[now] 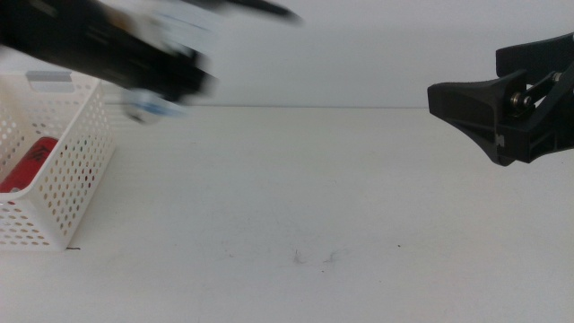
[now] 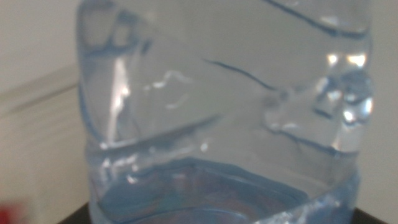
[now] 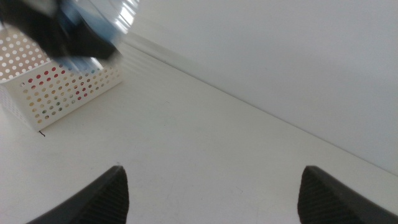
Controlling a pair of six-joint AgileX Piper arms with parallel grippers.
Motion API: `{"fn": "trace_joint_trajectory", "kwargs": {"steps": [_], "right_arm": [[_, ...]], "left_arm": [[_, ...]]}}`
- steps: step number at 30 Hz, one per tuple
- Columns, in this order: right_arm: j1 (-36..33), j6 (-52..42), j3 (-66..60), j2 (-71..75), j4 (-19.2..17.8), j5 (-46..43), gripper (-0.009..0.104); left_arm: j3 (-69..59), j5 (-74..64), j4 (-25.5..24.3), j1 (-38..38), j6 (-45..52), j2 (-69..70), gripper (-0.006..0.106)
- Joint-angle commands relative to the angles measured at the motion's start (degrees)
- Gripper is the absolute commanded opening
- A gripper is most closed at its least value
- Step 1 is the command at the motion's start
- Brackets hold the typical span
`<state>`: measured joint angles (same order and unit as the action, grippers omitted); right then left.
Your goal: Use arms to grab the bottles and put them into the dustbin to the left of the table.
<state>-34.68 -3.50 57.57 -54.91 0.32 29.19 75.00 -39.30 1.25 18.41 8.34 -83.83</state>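
My left gripper releases the clear water bottle next, atop the red soda can in the dustbin (image 1: 28,158). The bottle is now held just beside the dustbin.
My left arm reaches in blurred from the upper left of the middle view. Its gripper (image 1: 166,90) is shut on the clear water bottle (image 1: 148,108), held in the air just right of the dustbin (image 1: 67,179). The bottle (image 2: 224,112) fills the left wrist view. The white holed dustbin stands at the table's left edge with the red soda can (image 1: 31,161) inside. My right gripper (image 1: 435,99) is open and empty above the table's right side, and its jaws stand wide apart in the right wrist view (image 3: 214,190). The yellow-liquid bottle is not in view.
The white table (image 1: 296,197) bears faint scuff marks (image 1: 314,257) near the front middle. The right wrist view also shows the dustbin (image 3: 62,93) and the blurred left arm (image 3: 56,31) above it. A pale wall stands behind the table.
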Motion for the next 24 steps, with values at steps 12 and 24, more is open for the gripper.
{"fn": "trace_joint_trajectory", "kwargs": {"steps": [12, 24], "right_arm": [[-0.16, -0.4, 0.2, 0.26, -0.32, -0.47, 0.085], [-0.16, -0.4, 0.2, 0.26, -0.32, -0.47, 0.085]], "left_arm": [[11.68, -13.29, 3.69, -35.73, -3.25, -8.32, -0.002], [11.44, -17.0, 13.43, -37.74, 5.35, -22.33, -0.002]]}}
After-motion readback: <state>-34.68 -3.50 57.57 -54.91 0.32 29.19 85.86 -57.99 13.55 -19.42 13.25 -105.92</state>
